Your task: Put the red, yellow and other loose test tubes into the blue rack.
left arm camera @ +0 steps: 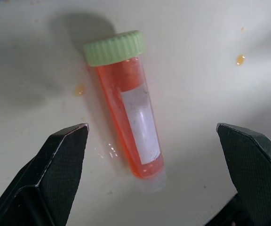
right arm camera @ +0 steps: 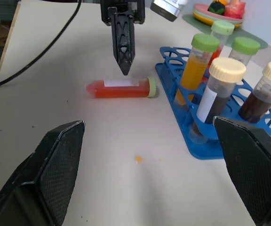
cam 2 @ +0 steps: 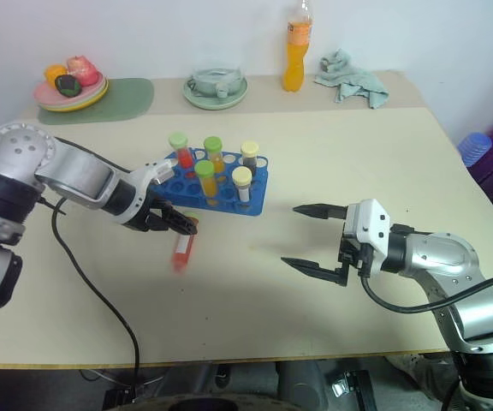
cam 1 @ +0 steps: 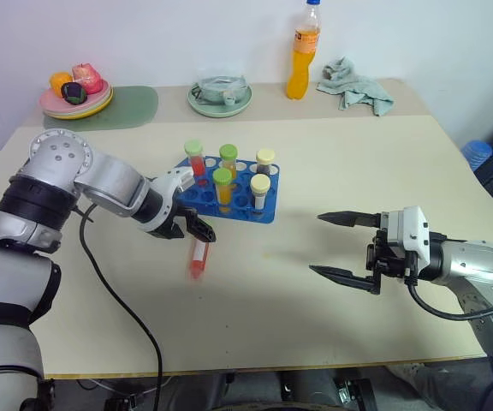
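The loose red tube is lying flat at a slant between my left gripper's fingers, so I should grip it just below its green cap [left arm camera: 120, 71] and turn it upright.
A loose test tube [left arm camera: 128, 108] with red liquid and a green cap lies flat on the table, its cap toward the blue rack [cam 1: 197, 193]. My left gripper [cam 1: 197, 229] hangs open just above it, pointing down, fingers [left arm camera: 62, 150] either side without touching. The rack stands just behind and holds several upright tubes: a red one [cam 1: 195, 157], yellow ones [cam 1: 222, 187] and brown ones with cream caps [cam 1: 260, 192]. My right gripper [cam 1: 317, 243] is open and empty, held level over the table to the right of the rack.
An orange drink bottle [cam 1: 302, 51] and a crumpled cloth [cam 1: 355, 86] stand at the back right. A plate of fruit [cam 1: 75, 96] on a green mat [cam 1: 131, 107] and a green dish [cam 1: 220, 94] sit along the back. Small orange drops [right arm camera: 139, 159] spot the table.
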Tool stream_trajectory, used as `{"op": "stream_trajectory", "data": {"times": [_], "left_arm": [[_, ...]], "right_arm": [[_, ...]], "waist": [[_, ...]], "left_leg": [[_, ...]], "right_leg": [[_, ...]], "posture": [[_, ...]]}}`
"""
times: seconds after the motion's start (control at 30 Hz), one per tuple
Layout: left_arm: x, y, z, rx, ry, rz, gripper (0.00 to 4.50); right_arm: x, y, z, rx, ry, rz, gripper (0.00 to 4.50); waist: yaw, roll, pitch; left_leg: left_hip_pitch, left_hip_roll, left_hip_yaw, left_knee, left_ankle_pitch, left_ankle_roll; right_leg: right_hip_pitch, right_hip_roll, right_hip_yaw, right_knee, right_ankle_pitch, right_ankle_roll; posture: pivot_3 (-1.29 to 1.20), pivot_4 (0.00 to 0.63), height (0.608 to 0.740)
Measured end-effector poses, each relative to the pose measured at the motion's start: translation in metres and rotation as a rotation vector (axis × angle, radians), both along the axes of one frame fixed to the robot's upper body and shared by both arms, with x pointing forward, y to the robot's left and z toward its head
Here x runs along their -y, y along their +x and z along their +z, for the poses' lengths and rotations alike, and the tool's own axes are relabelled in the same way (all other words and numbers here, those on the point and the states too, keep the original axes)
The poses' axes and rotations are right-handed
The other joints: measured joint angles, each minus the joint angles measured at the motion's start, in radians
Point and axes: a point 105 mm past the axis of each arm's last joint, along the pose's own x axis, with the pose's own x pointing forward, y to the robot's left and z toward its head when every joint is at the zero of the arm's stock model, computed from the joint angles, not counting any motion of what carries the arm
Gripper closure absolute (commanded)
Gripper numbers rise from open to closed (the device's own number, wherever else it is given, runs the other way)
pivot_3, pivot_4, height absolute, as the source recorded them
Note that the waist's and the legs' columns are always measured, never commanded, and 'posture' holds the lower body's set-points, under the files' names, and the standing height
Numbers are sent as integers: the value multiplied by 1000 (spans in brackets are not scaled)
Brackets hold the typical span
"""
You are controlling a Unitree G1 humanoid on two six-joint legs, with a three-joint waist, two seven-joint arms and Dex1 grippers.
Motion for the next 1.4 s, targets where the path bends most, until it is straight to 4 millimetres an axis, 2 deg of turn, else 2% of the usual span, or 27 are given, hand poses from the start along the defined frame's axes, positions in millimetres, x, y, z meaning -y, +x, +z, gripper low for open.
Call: {"op": "stream_trajectory", "data": {"times": [0.33, 0.8, 1.03, 1.2, 1.4], "left_arm": [[-11, 7, -8, -31, 92, 63, 41], [-11, 6, -24, 123, 220, 86, 41], [-19, 6, -29, 175, 220, 171, 41], [-16, 8, -32, 203, 183, 246, 41], [-9, 11, -35, 245, 150, 402, 41]], "right_arm": [[1, -5, -6, -21, 6, -17, 0], [1, -13, -3, -25, 14, -32, 0], [-1, -12, 0, -35, 17, -26, 0], [-3, -10, 6, -10, 16, -8, 0], [-1, -8, 3, -26, 15, -1, 0]], "waist": [[0, 0, 0], [2, -1, 0], [2, -1, 0], [5, 0, 0], [16, 1, -1]], "left_leg": [[-1, 0, 0, 0, 0, 0], [-1, 0, 0, 0, 0, 0], [-1, 0, 0, 1, 0, 0], [-1, 0, 0, 1, 0, 0], [0, 0, -1, 3, 0, -1]], "right_leg": [[-1, 0, 0, 0, 0, 1], [-1, 0, 0, 0, 0, 1], [-1, 0, 0, 0, 0, 0], [0, -1, 0, 0, 0, 1], [3, -1, -1, 0, 0, 0]], "posture": [[0, 150, 740], [0, 150, 740], [0, 150, 740], [0, 150, 740], [0, 150, 740]]}}
